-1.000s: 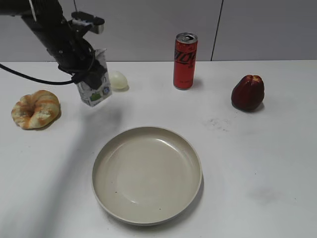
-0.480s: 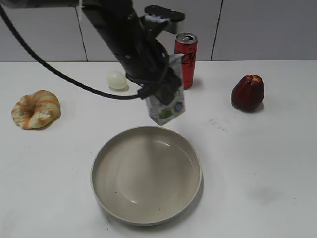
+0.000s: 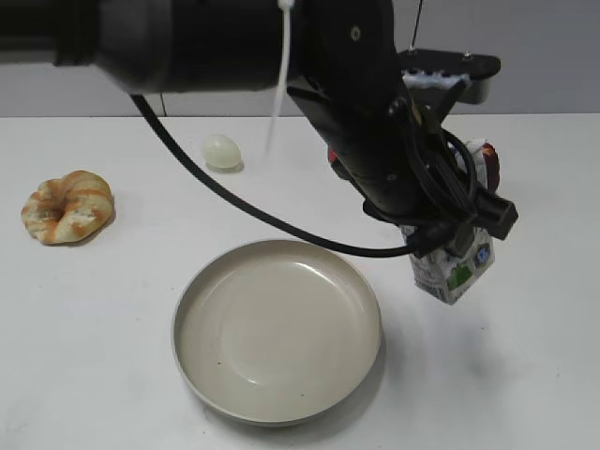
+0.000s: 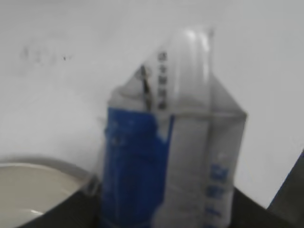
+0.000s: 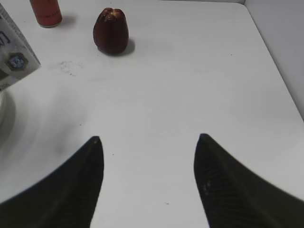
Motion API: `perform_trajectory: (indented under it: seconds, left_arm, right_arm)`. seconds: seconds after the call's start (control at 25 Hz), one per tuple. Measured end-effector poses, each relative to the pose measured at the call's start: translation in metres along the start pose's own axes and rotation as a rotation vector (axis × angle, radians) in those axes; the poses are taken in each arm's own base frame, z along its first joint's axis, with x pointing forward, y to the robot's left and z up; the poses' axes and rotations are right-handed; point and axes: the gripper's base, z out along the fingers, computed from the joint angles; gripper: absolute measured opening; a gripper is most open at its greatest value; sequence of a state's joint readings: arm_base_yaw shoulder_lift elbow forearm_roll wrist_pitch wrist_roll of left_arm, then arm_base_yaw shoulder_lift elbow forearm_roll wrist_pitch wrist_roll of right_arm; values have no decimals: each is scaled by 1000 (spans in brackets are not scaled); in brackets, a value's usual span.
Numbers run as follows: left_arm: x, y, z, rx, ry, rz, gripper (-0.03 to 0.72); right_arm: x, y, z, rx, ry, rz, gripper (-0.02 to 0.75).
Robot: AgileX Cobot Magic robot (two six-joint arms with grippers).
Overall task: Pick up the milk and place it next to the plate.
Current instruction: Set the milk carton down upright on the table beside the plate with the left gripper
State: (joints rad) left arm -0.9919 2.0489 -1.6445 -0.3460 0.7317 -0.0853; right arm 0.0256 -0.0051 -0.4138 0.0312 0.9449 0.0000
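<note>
The robot's left gripper should release the milk on the table (image 3: 412,332) beside the plate's rim, toward the side where the dark red fruit is.
My left gripper (image 3: 457,234) is shut on the milk (image 3: 455,267), a white carton with a blue top and a green patch. It holds the carton tilted well above the table, right of the plate (image 3: 277,328). In the left wrist view the milk (image 4: 166,156) fills the frame, blurred, with the plate rim (image 4: 28,175) at lower left. My right gripper (image 5: 148,140) is open and empty over bare table. The milk's corner (image 5: 14,52) shows at the left edge of the right wrist view.
A red soda can (image 5: 46,12) stands at the back, mostly hidden behind my left arm in the exterior view. A dark red fruit (image 5: 110,31) sits at the back right. A bread ring (image 3: 67,206) and a pale egg (image 3: 223,150) lie at the left.
My left arm has carried the milk from the back left across the table, past the can, to the right side of the plate.
</note>
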Motion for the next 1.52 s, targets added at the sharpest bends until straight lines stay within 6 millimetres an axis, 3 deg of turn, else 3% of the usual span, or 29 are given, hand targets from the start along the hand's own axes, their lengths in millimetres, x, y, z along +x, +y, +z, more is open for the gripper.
perform_trajectory:
  seconds: [0.32,1.12,1.52]
  left_arm:
    - [0,16,32,-27,-27,-273,305]
    - [11,34,55,-127,42,-233,329]
    - [6,32,54,-109,3,-240,503]
  right_arm:
    - [0,0,0,-1,0,1,459]
    - [0,0,0,-1,0,1,459]
    - [0,0,0,-1,0,1,459]
